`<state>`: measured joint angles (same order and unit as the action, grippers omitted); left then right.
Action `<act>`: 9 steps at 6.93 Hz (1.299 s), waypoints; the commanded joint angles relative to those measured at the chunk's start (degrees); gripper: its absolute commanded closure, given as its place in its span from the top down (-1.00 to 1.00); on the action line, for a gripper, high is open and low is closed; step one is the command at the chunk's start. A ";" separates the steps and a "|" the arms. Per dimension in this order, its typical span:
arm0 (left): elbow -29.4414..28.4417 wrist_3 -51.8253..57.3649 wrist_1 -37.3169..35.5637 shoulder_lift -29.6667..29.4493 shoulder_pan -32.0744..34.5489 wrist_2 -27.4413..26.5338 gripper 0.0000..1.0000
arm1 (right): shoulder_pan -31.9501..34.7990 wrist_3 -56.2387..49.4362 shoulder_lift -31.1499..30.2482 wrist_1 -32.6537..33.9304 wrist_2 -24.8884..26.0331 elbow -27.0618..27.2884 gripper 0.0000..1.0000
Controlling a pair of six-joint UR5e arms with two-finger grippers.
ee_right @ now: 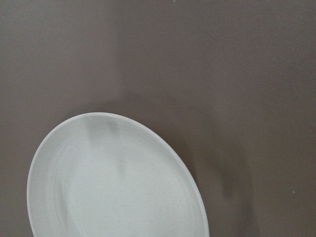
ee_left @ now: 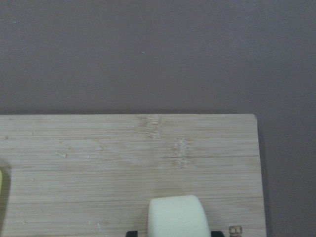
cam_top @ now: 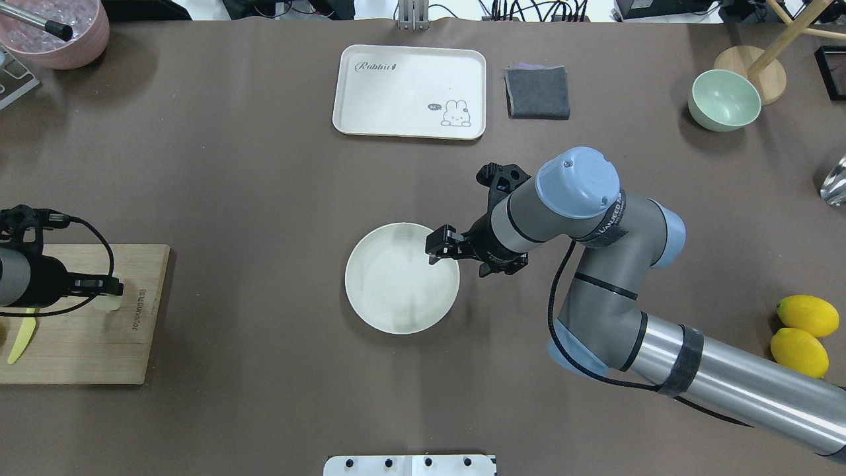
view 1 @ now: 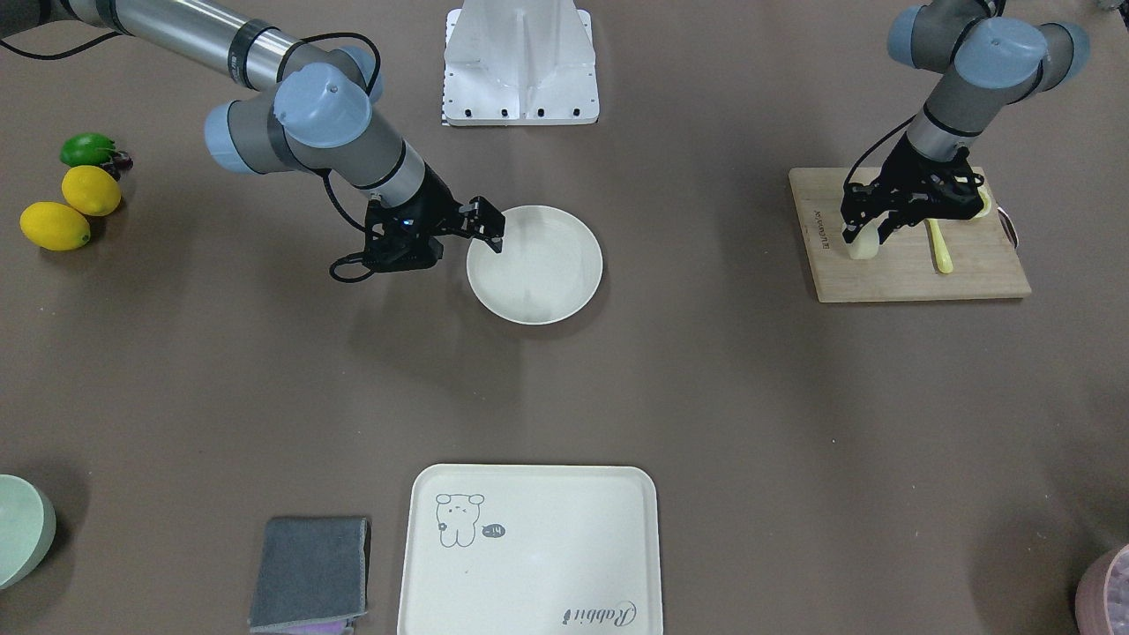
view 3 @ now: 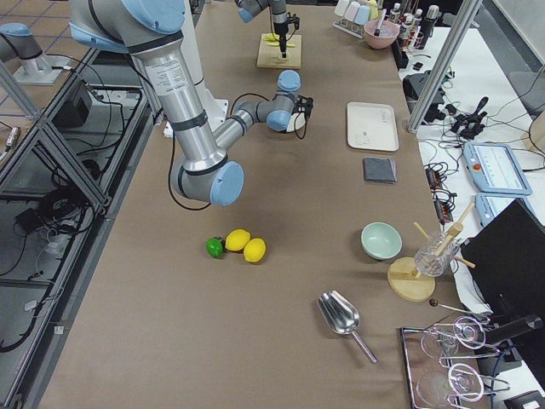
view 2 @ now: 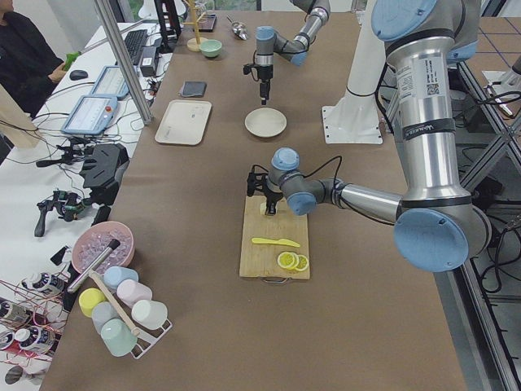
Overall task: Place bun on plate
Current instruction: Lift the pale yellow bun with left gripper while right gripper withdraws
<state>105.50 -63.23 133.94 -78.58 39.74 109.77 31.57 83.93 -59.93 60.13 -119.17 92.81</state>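
Note:
I should let go of the bun with my left gripper near the middle of the round off-white plate (view 1: 537, 263).
The bun (view 1: 863, 248), a small pale cream lump, stands on the wooden cutting board (view 1: 917, 275) at the left end of the table. My left gripper (view 1: 868, 234) is closing on it, and the left wrist view shows the bun (ee_left: 177, 217) with a black fingertip on each side and a gap at the left one. The round off-white plate (view 1: 534, 291) lies at mid-table with nothing on it. My right gripper (view 1: 489, 231) hangs open over the plate's (cam_top: 396, 297) rim on the robot's right side. In the right wrist view the plate (ee_right: 113, 187) fills the lower left and no fingers show.
A yellow knife (view 1: 940, 247) lies on the board beside the bun, and lemon slices (view 2: 291, 261) sit at the board's far end. Across the table lie a cream tray (view 1: 529, 551) and a grey cloth (view 1: 309, 573). Lemons (view 1: 71, 207) and a green bowl (cam_top: 724, 99) are at the right end.

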 commanded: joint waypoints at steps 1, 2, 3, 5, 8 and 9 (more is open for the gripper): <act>0.75 -0.06 0.00 0.01 0.08 0.00 -0.28 | 0.85 -0.25 -0.01 0.07 -0.62 0.00 1.00; 2.41 -0.23 -0.09 -0.69 0.16 0.53 -0.28 | 2.25 -0.25 -0.01 0.07 -1.76 0.44 1.00; 4.17 -0.23 -0.96 -3.13 0.16 0.71 -0.29 | 5.48 -0.69 -0.36 0.16 -6.29 0.44 1.00; 3.83 -6.77 -8.49 -16.10 0.08 0.71 -0.28 | 11.64 -1.83 -2.81 0.25 -13.70 0.62 1.00; 0.26 -14.87 -33.50 -41.40 -11.91 -10.50 -0.26 | 22.10 -14.37 -9.40 0.51 -20.21 0.97 1.00; -2.73 -15.17 -34.01 -44.95 -15.53 -12.80 -0.26 | 23.43 -14.40 -10.03 0.51 -20.22 1.06 1.00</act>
<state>105.91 -76.67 103.71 -117.26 28.99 100.65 52.54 71.19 -68.52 60.64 -138.52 93.70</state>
